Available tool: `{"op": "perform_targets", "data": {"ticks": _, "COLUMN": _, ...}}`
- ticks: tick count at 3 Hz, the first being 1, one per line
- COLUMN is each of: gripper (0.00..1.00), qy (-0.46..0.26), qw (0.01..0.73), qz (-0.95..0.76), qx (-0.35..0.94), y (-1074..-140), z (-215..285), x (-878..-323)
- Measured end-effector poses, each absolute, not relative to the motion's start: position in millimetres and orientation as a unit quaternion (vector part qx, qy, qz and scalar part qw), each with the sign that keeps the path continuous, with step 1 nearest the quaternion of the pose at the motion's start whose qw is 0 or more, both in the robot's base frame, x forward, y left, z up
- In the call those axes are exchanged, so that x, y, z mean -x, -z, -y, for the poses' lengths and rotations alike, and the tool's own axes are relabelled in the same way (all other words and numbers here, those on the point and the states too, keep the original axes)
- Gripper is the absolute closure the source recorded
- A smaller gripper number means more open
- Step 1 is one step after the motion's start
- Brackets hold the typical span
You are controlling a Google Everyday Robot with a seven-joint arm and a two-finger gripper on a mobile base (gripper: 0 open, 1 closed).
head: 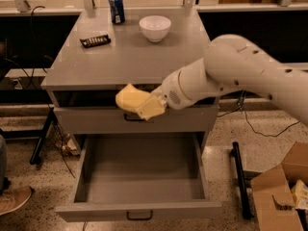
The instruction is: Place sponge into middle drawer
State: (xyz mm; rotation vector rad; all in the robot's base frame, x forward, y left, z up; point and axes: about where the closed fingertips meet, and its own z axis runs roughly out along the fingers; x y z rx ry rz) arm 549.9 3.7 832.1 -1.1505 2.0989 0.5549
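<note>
I will set the pale yellow sponge, now held above the open drawer, down around the centre of the open drawer's grey bottom (133,161) with my gripper.
The pale yellow sponge (128,97) is held in the air in front of the cabinet's upper drawer front, above the open drawer. My gripper (147,108) is shut on the sponge's right end, its cream-yellow fingers (153,108) wrapped around it. The white arm reaches in from the right. The middle drawer (139,172) is pulled wide open below; its plain grey inside holds nothing. The sponge hangs over the drawer's back part.
On the grey cabinet top (130,57) stand a white bowl (155,28), a blue can (115,7) and a dark snack bar (95,41). A cardboard box (281,191) lies on the floor at the right. A shoe (12,200) shows at the left edge.
</note>
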Motion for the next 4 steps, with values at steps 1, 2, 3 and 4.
{"op": "perform_targets", "data": {"ticks": 1, "gripper": 1.00, "qy": -0.242, "qw": 0.283, "qz": -0.811, "qx": 0.451, "y": -764.2, "z": -28.6, "x": -530.4}}
{"op": "perform_targets", "data": {"ticks": 2, "gripper": 1.00, "qy": -0.242, "qw": 0.283, "qz": -0.811, "qx": 0.451, "y": -763.9, "z": -28.6, "x": -530.3}}
{"op": "perform_targets", "data": {"ticks": 3, "gripper": 1.00, "qy": -0.220, "qw": 0.247, "qz": -0.819, "qx": 0.469, "y": -718.4, "z": -29.7, "x": -522.0}}
{"op": "perform_targets", "data": {"ticks": 4, "gripper": 1.00, "qy": -0.232, "qw": 0.218, "qz": -0.823, "qx": 0.470, "y": -652.5, "z": -28.6, "x": -515.0}}
